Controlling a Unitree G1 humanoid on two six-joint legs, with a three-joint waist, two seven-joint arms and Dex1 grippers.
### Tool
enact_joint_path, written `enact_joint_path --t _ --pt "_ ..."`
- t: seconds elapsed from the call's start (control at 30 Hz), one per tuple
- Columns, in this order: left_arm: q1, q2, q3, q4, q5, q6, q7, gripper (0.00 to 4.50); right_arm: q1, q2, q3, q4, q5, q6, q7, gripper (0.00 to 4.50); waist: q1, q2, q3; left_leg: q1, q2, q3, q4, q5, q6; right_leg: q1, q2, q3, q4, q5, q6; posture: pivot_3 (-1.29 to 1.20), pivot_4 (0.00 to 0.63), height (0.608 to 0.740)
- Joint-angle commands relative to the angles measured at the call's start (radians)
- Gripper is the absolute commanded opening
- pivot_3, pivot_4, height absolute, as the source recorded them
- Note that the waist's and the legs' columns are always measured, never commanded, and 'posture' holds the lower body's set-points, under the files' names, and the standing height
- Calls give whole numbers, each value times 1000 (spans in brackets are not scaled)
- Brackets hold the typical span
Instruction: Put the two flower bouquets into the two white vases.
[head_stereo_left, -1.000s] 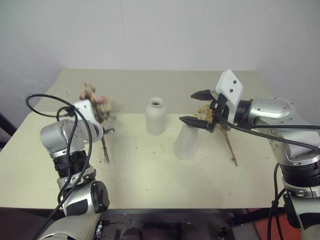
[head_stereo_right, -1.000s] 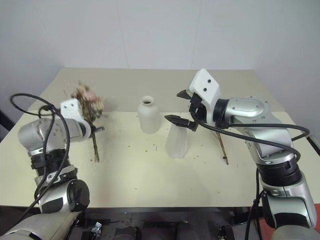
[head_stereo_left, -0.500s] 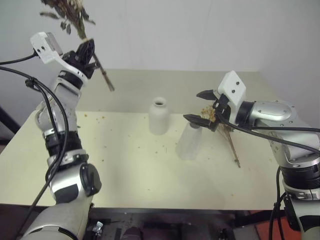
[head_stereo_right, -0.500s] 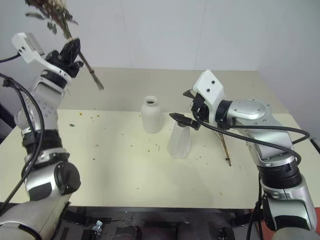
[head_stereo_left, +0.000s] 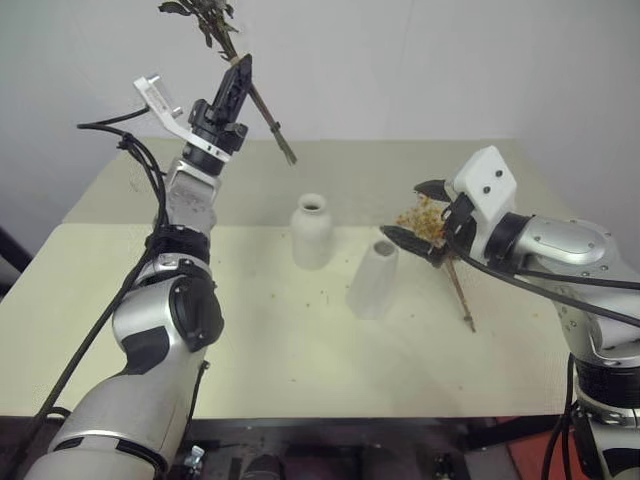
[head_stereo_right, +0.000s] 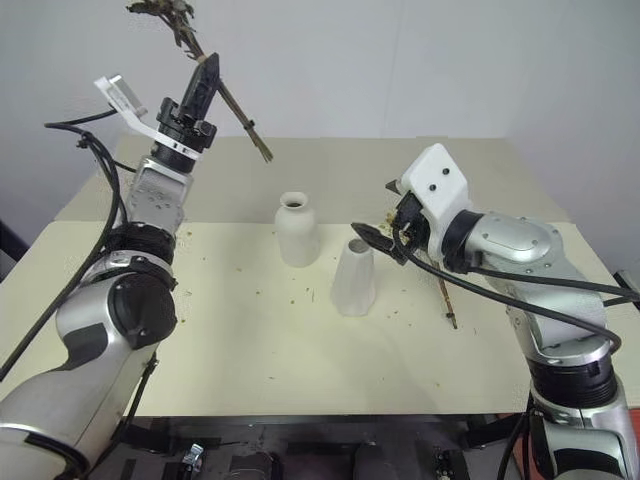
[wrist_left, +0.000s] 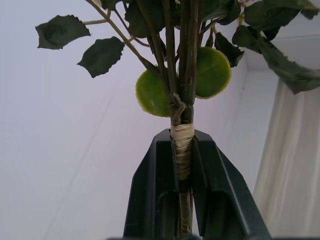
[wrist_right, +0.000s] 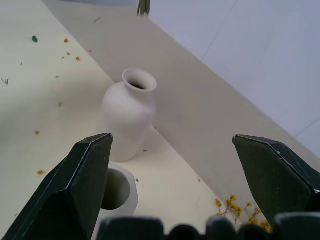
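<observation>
My left gripper should release the twine-wrapped bouquet in the opening of the bottle-shaped white vase (head_stereo_left: 312, 203).
My left gripper (head_stereo_left: 238, 82) is raised high over the table's far left, shut on the twine-wrapped stems of one flower bouquet (wrist_left: 182, 145). Its dark leaves (head_stereo_left: 205, 12) point up and run past the picture's top, and the stem ends (head_stereo_left: 285, 155) slant down toward the vases. The bottle-shaped white vase (head_stereo_left: 313, 232) stands at mid-table, with the cone-shaped white vase (head_stereo_left: 374, 282) just right of it. My right gripper (head_stereo_left: 415, 212) hangs open right of the cone vase's mouth (wrist_right: 117, 192). The yellow-blossomed bouquet (head_stereo_left: 428, 214) lies on the table behind that gripper, stems (head_stereo_left: 462, 296) toward the front.
The cream table (head_stereo_left: 280, 350) is sprinkled with small petal crumbs around the vases. A white wall (head_stereo_left: 400, 60) stands right behind the table's far edge. A black cable (head_stereo_left: 140, 180) loops along my left arm.
My left arm has lifted its bouquet off the table, swung it up and to the right, and turned the leafy end upward. My right gripper has drifted slightly right, still open.
</observation>
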Motion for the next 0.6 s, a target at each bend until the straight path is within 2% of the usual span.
enact_joint_path --t 0.03,0.1,0.6 --pt "-50 -7 -38 27 49 -66 -17 125 1 -9 -47 -57 8 35 -34 4500 0 0 0 0 0 0 0 0 0 0 0 0 0 -2 3 0 150 740" --pt "-54 -13 -40 44 58 -74 -20 125 0 -8 -47 -64 9 49 -44 4500 1 0 0 0 0 0 0 0 0 0 0 0 0 -4 6 0 150 740" --pt "-10 -55 -89 97 164 -100 18 125 -21 -6 -49 -91 17 98 -82 4500 1 0 0 0 0 0 0 0 0 0 0 0 0 -2 4 0 150 740"
